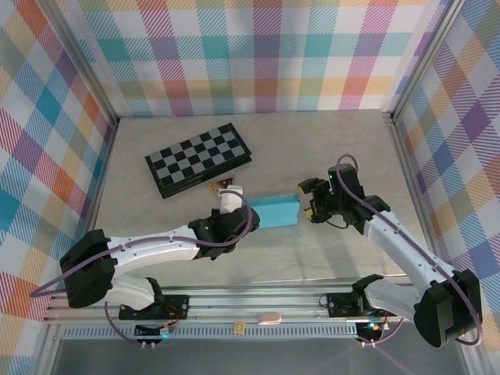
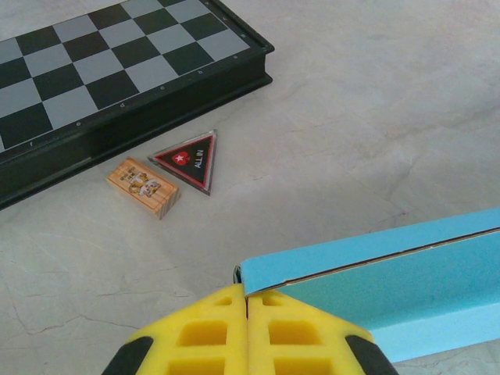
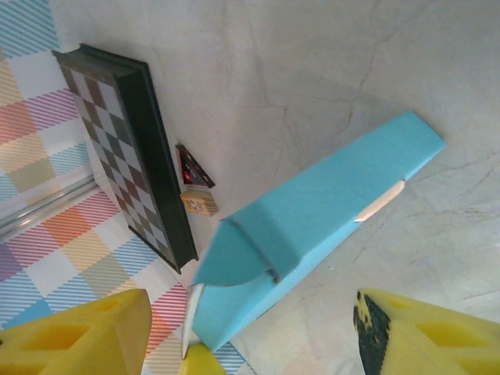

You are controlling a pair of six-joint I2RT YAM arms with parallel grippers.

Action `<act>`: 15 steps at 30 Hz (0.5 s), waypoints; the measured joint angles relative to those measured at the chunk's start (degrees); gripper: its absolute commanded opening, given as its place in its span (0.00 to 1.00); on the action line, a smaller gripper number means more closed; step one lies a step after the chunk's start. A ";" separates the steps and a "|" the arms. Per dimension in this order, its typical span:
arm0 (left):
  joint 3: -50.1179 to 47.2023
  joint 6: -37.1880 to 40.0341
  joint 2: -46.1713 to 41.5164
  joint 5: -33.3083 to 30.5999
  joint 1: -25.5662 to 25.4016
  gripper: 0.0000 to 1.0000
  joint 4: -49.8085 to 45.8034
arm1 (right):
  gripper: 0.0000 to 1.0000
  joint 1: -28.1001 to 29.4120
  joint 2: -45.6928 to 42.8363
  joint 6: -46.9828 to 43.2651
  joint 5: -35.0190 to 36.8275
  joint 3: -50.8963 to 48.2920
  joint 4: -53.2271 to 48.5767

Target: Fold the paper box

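My right gripper is open short of the paper box's rounded end flap, which sticks out loose, so it should move in and close around both sides of the box's end (image 3: 264, 272) before my left gripper shifts.
The paper box (image 1: 275, 211) is a slim teal box held up above the table, right of centre. My left gripper (image 1: 241, 205) is at its left end. In the left wrist view the yellow fingers (image 2: 211, 332) are pressed together, shut on a corner of the paper box (image 2: 391, 262). My right gripper (image 1: 311, 199) stands just off the box's right end. In the right wrist view its yellow fingers (image 3: 74, 336) are wide apart on either side of the box's near end, holding nothing. There the paper box (image 3: 328, 195) runs diagonally, and a rounded end flap (image 3: 234, 262) sticks out.
A black-and-grey chessboard (image 1: 199, 158) lies behind the box towards the back left. A small dark triangular piece (image 2: 187, 160) and a little wooden block (image 2: 144, 186) sit between board and box. Patterned walls close in the back and both sides.
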 measured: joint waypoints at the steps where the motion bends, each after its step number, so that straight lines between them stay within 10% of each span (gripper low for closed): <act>1: 0.09 -0.02 0.02 -0.09 -0.02 0.00 -0.13 | 0.66 -0.22 0.04 1.18 -0.46 -0.79 0.83; 15: 1.09 -0.24 0.92 -0.39 -0.07 0.00 -0.98 | 0.43 -1.36 1.64 5.99 -2.69 -3.69 10.27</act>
